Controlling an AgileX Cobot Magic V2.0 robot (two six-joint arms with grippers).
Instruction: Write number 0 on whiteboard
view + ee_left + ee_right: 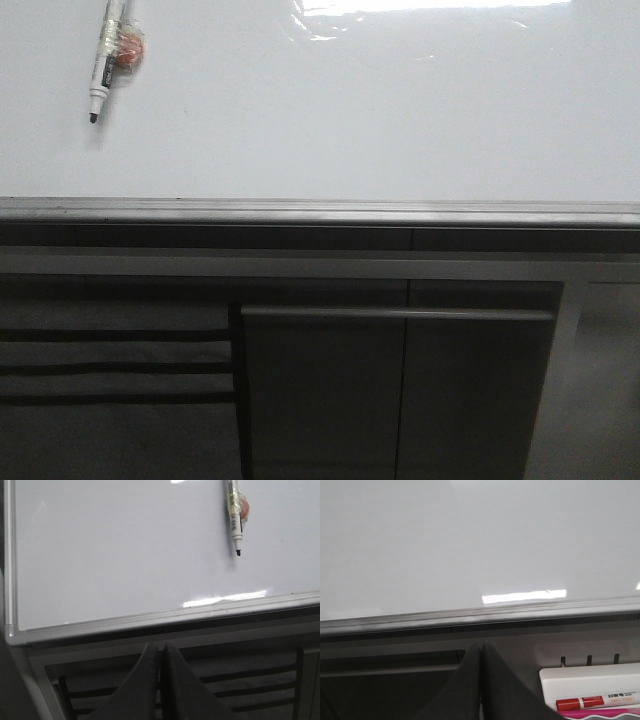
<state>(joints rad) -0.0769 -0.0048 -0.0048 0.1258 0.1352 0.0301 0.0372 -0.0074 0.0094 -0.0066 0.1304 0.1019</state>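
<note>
The marker pen is next, so my left gripper needs to go to it and close on its body [103, 73] [236, 526], between the black tip and the small orange piece.
The whiteboard [350, 120] is a large glossy white board with a grey metal edge rail; it also shows in the left wrist view [115, 555] and the right wrist view [470, 545]. No number 0 shows on it. A marker pen [108, 62] with a black tip and a small orange piece lies on the board at the far left, tip toward me; it shows in the left wrist view [235, 520] too. My left gripper [160, 647] is shut and empty, off the board's near edge. My right gripper [481, 645] is shut and empty, also off the near edge.
Dark grey cabinet panels [400, 390] lie below the board's rail. A white tray [590, 680] holding a red-capped marker [595, 701] sits to the right of my right gripper. The board's left corner rail [11, 630] shows in the left wrist view.
</note>
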